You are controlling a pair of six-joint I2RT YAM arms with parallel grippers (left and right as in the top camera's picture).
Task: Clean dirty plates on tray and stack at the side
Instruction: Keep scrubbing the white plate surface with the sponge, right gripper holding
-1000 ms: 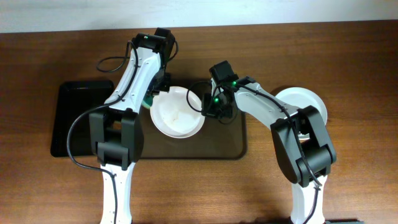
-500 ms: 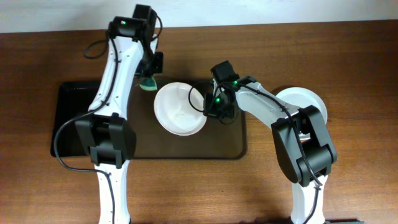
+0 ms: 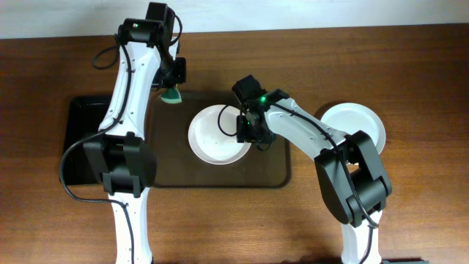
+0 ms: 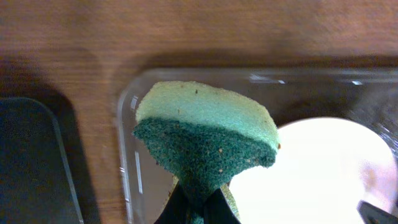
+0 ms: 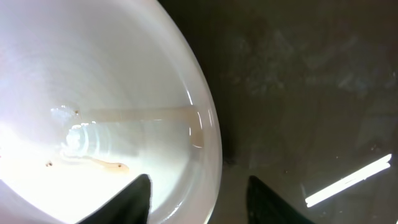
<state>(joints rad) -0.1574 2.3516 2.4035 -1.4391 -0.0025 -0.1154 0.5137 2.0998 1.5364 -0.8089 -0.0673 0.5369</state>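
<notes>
The white plate has small specks and its rim is loose, so next I grip the plate's rim (image 5: 212,186) with my right gripper while my left gripper wipes it before stacking.
A white plate (image 3: 217,135) lies on the dark brown tray (image 3: 272,170). In the right wrist view the plate (image 5: 93,112) shows a brown smear and small specks. My right gripper (image 3: 246,129) is open, its two fingers straddling the plate's right rim (image 5: 208,155), one over the plate and one over the tray. My left gripper (image 3: 173,89) is shut on a green sponge (image 4: 205,140) above the tray's back left corner, clear of the plate (image 4: 323,168). Another white plate (image 3: 357,123) rests on the table to the right of the tray.
A smaller black tray (image 3: 80,139) lies left of the brown tray, and its edge (image 4: 31,162) shows in the left wrist view. Bare wooden table (image 3: 410,73) surrounds both trays. The right arm reaches across the tray's right half.
My left gripper has lifted the sponge off the plate and pulled back to the tray's back left corner. The plate has shifted slightly right, and the right gripper has edged left along its rim.
</notes>
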